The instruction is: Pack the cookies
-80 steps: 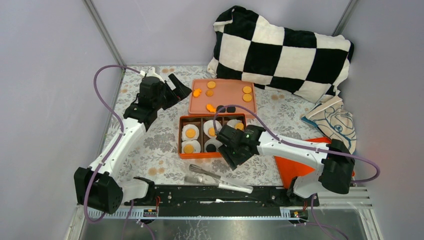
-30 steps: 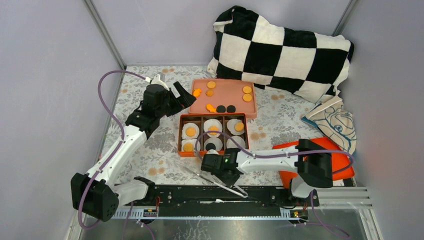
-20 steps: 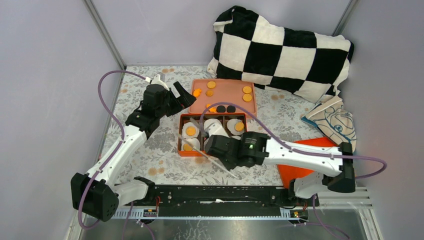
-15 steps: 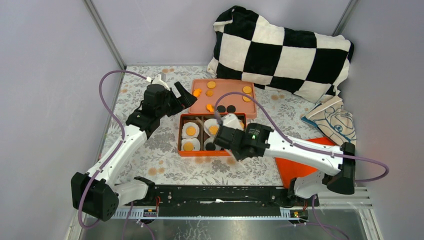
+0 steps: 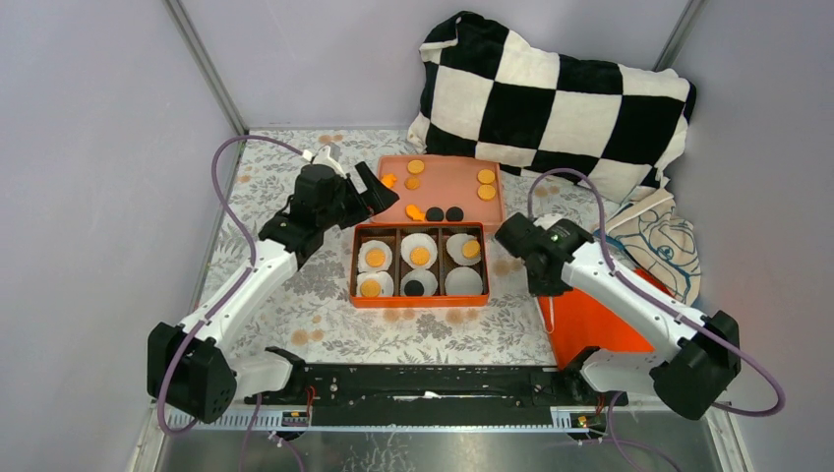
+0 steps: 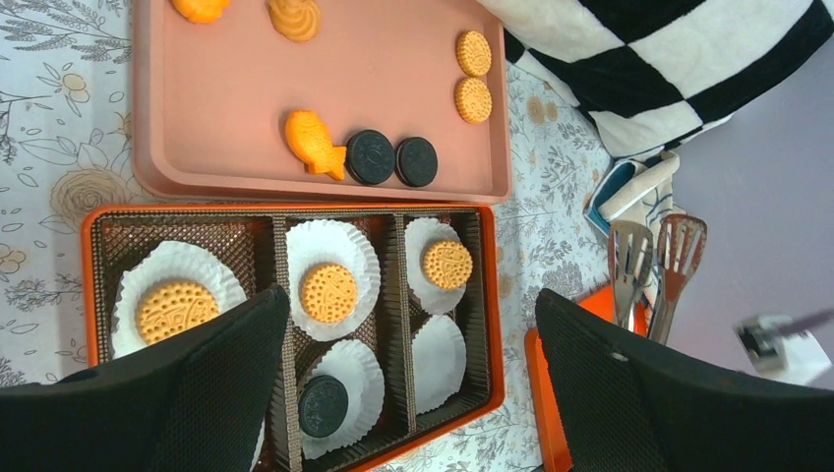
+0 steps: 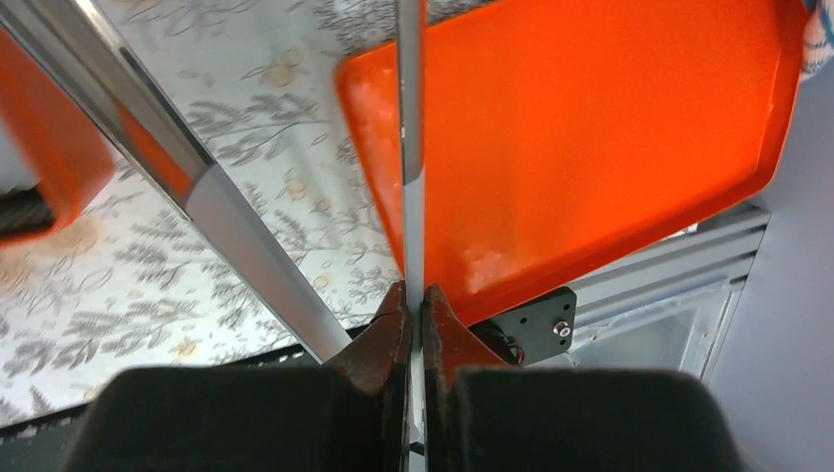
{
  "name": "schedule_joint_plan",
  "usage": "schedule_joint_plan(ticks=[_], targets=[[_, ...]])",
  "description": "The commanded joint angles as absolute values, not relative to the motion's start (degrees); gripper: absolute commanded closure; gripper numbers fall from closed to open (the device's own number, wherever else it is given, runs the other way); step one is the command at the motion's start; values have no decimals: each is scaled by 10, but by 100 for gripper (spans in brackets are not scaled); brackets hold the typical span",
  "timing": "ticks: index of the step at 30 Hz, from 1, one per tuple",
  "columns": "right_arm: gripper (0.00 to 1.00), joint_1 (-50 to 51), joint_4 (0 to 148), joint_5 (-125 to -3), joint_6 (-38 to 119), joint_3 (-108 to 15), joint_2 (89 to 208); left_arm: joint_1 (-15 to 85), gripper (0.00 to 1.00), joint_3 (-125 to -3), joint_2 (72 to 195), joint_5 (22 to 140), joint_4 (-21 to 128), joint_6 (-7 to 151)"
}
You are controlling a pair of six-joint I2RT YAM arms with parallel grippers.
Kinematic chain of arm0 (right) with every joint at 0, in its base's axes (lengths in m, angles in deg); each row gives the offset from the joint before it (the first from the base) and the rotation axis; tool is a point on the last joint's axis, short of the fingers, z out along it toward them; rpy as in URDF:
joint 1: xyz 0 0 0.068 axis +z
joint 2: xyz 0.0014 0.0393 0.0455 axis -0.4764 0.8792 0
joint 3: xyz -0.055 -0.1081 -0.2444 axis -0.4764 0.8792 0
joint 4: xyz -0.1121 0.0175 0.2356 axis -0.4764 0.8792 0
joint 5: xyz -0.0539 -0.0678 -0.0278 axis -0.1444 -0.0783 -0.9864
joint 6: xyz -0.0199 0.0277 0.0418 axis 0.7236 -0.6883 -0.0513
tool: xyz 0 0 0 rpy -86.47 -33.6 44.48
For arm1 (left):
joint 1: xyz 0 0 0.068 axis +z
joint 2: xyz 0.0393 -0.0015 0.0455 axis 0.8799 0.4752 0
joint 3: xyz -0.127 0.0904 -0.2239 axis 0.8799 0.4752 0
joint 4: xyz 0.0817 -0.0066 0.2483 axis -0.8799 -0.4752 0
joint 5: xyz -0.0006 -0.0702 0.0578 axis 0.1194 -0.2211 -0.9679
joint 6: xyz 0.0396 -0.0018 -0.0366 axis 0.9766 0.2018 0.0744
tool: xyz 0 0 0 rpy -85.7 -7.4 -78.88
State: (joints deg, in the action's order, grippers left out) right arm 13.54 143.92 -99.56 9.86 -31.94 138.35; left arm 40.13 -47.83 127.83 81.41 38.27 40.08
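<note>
Next, I release the metal tongs from my right gripper on the patterned table (image 5: 536,245) between the orange box and the printed cloth.
The cookies are small round orange and black discs. Several lie loose on the pink tray (image 5: 497,211) (image 6: 143,98), including two black ones (image 6: 371,156). The orange box (image 5: 351,265) (image 6: 492,324) holds paper cups: several carry an orange cookie (image 6: 328,292), one a black cookie (image 6: 324,405), and one cup (image 6: 438,349) is bare. My left gripper (image 5: 362,194) (image 6: 411,295) hangs open above the box, by the tray's left edge. My right gripper (image 5: 543,280) (image 7: 415,295) is right of the box, shut on one arm of the metal tongs (image 7: 408,147) (image 6: 649,265).
An orange lid (image 5: 590,324) (image 7: 590,128) lies at the near right, under my right gripper. A checkered pillow (image 5: 551,98) fills the back right, with a printed cloth (image 5: 654,236) beside it. The black arm rail (image 5: 443,379) runs along the near edge.
My right gripper lifted the tongs off the table's front, swung over the box, then out to the right above the orange lid. My left gripper edged right towards the tray, still open.
</note>
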Motion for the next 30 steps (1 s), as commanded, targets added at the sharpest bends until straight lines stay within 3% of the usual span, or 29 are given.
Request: schedule_joint_plan(ticks=[1, 18, 26, 30], targets=[[100, 32, 1376, -980, 158, -300, 1402, 395, 1, -489, 1289, 823, 424, 395], [100, -165, 1205, -862, 343, -391, 1674, 392, 1, -496, 1325, 824, 433, 404], [89, -207, 1170, -828, 362, -404, 1751, 392, 1, -503, 1341, 813, 425, 413], [54, -207, 1186, -874, 347, -411, 1732, 392, 1, -504, 1352, 819, 427, 412]])
